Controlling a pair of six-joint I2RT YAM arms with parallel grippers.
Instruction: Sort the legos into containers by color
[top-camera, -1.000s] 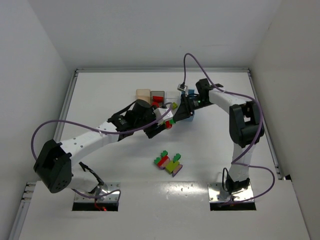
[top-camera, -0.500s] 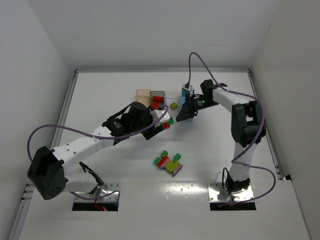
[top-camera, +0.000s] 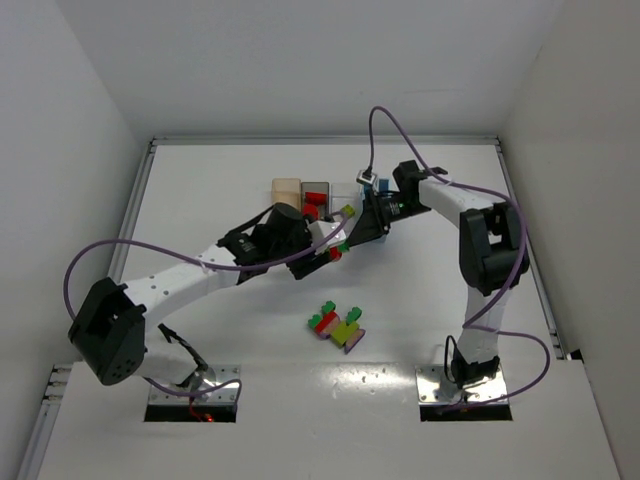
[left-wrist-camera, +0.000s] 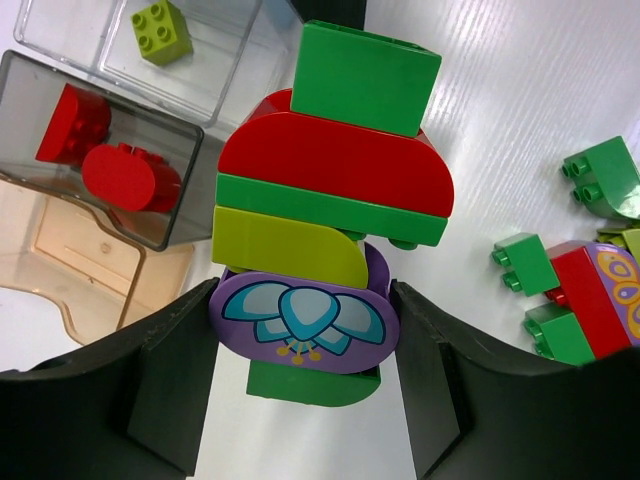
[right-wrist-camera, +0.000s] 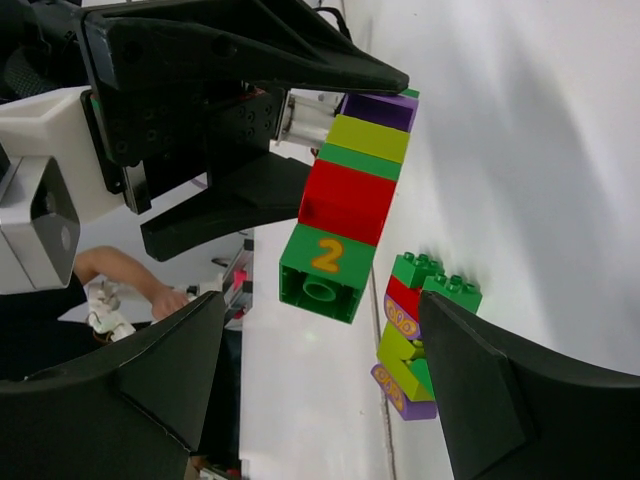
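Note:
I will use my left gripper to set the purple flower brick on the open table (top-camera: 294, 290) next to the second lego cluster.
My left gripper (left-wrist-camera: 305, 345) is shut on a multicoloured lego stack (left-wrist-camera: 335, 160) of green, red, lime and purple bricks, gripping the purple flower brick. It holds the stack above the table in the top view (top-camera: 337, 246). My right gripper (right-wrist-camera: 322, 300) is open, its jaws either side of the stack's green "2" brick (right-wrist-camera: 325, 268) without touching it. The clear bin (left-wrist-camera: 215, 60) holds a lime brick (left-wrist-camera: 160, 30). The dark grey bin (left-wrist-camera: 30, 90) holds red bricks (left-wrist-camera: 125, 180). The tan bin (left-wrist-camera: 70, 255) looks empty. The light blue bin (top-camera: 371, 186) is mostly hidden behind my right arm.
A second lego cluster (top-camera: 338, 326) of green, red, lime and purple bricks lies on the table in front of the arms; it also shows in the right wrist view (right-wrist-camera: 420, 330). The bins stand in a row at the back centre. White walls enclose the table.
My right gripper had backed away to the right half a second ago and is now back at the end of the stack. My left gripper shifted slightly, still holding the stack.

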